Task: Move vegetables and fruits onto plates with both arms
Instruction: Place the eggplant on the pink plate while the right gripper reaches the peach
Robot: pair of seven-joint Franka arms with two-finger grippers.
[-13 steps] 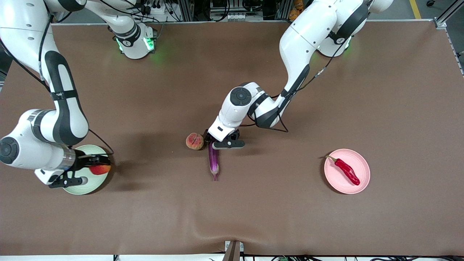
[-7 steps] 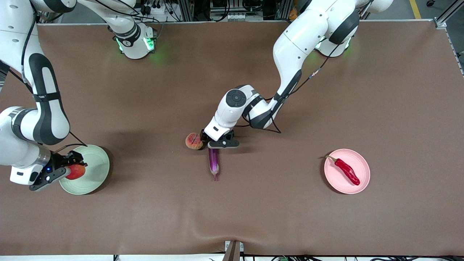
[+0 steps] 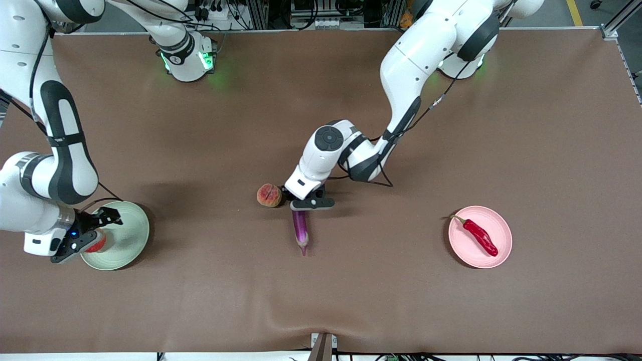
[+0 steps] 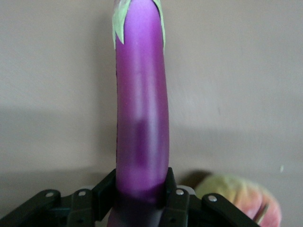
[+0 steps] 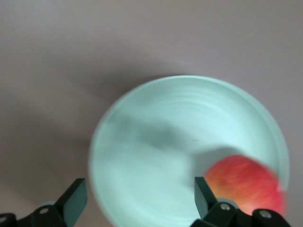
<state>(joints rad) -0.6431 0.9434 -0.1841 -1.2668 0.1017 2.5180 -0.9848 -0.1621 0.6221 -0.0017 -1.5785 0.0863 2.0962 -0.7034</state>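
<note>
Next, the left gripper releases the long purple eggplant on the pink plate (image 3: 489,223), beside the red chili.
My left gripper (image 3: 305,204) is shut on the blunt end of the long purple eggplant (image 3: 301,229) at mid-table; in the left wrist view the jaws press both sides of the eggplant (image 4: 142,118). The pale peach (image 3: 269,195) lies right beside that gripper, on the side toward the right arm's end. My right gripper (image 3: 98,233) stands open over the pale green plate (image 3: 128,235). The round red-yellow fruit (image 5: 246,184) lies on the green plate (image 5: 156,137) just outside one finger (image 5: 203,194). The red chili (image 3: 480,236) lies on the pink plate (image 3: 503,226).
A brown cloth covers the table (image 3: 451,125). Both arm bases stand along its edge farthest from the front camera. The two plates sit toward the two ends of the table, with the eggplant and the peach between them.
The right gripper opened and left the red-yellow fruit on the green plate. The left gripper closed on the eggplant, which shifted slightly toward the front camera.
</note>
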